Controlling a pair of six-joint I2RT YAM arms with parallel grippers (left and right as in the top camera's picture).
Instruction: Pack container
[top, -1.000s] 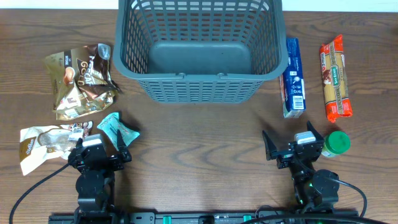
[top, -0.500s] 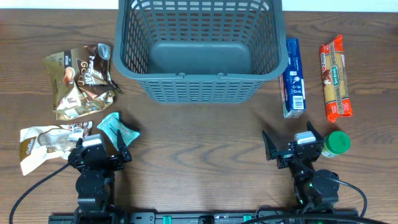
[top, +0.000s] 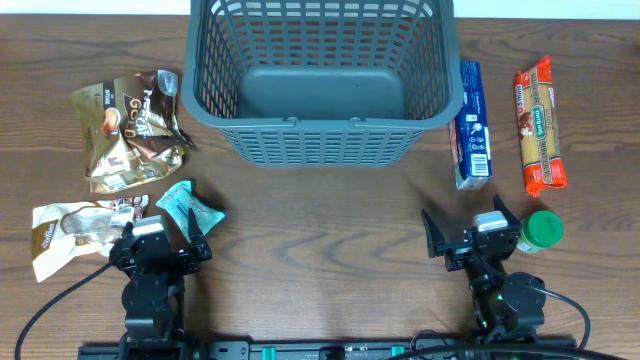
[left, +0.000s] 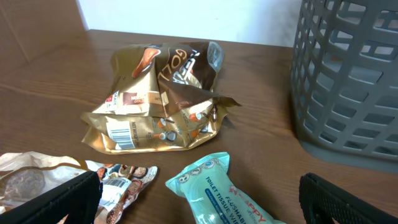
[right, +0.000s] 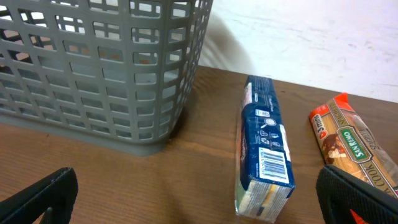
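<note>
The next move for my right gripper is to go to the middle of the blue box (top: 470, 119) (right: 261, 107) beside the basket and close there, leaving the barcode end free.
The dark grey slotted basket (top: 322, 75) stands empty at the back middle of the table; its wall shows in the left wrist view (left: 348, 81) and the right wrist view (right: 99, 68). My left gripper (top: 160, 238) is open and empty near the front left, just short of a teal tissue pack (top: 190, 208) (left: 217, 193). My right gripper (top: 470, 232) is open and empty near the front right, short of a blue box (top: 472, 125) (right: 264, 149).
A gold-brown coffee bag (top: 130, 130) (left: 161, 99) and a pale snack bag (top: 75, 228) (left: 37, 180) lie at the left. An orange pasta packet (top: 540, 125) (right: 354, 143) and a green-capped jar (top: 543, 230) sit at the right.
</note>
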